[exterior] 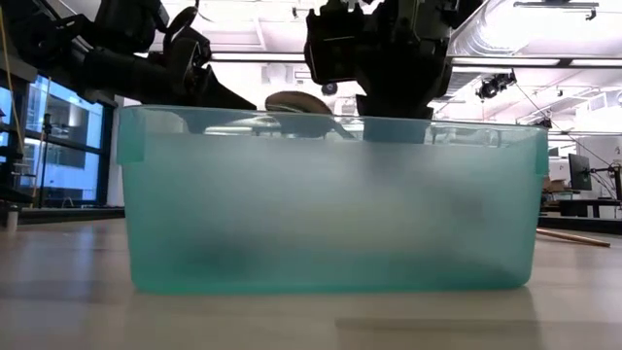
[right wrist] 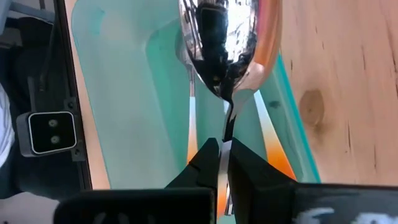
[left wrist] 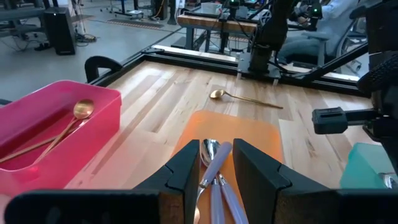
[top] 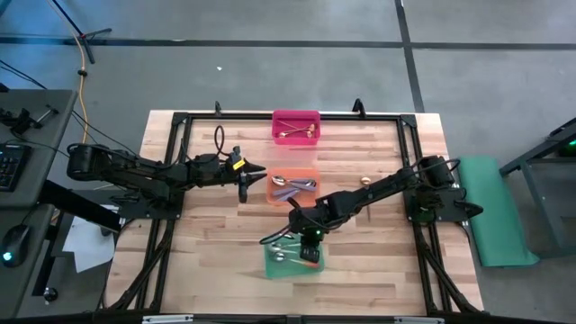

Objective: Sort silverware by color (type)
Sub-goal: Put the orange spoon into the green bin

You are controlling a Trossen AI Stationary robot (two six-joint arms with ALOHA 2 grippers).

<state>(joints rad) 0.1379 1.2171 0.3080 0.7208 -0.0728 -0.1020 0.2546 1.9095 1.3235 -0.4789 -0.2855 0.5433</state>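
Note:
Next, I set the silver spoon down with my right gripper, as it slants with its bowl above the green bin's rim, then take its stem (right wrist: 229, 121) and settle it inside.
My right gripper (right wrist: 224, 147) is over the green bin (top: 290, 261), shut on a silver spoon (right wrist: 221, 43) whose bowl sticks out beyond the fingertips. In the low view the bowl (exterior: 296, 101) sits just above the bin's rim. Orange-red handled spoons (right wrist: 273, 146) lie in the green bin. My left gripper (left wrist: 216, 177) hangs open at the left side of the orange bin (top: 293, 187), where purple-handled spoons (left wrist: 214, 168) lie. Gold spoons (left wrist: 74, 115) lie in the pink bin (top: 296, 127). One gold spoon (left wrist: 239, 97) lies flat on the table. My right gripper pinches the spoon's thin stem (right wrist: 227, 121) just behind the bowl, between its two fingers. The fingers point straight down and lie across the spoon. The bowl points away from the gripper, lifted clear above the green bin. The handle runs back between the fingers.
The three bins stand in a row down the table's middle, pink far, orange in the middle, green near. A black frame (top: 180, 121) borders the wooden table. Bare wood (top: 216, 252) lies left and right of the bins.

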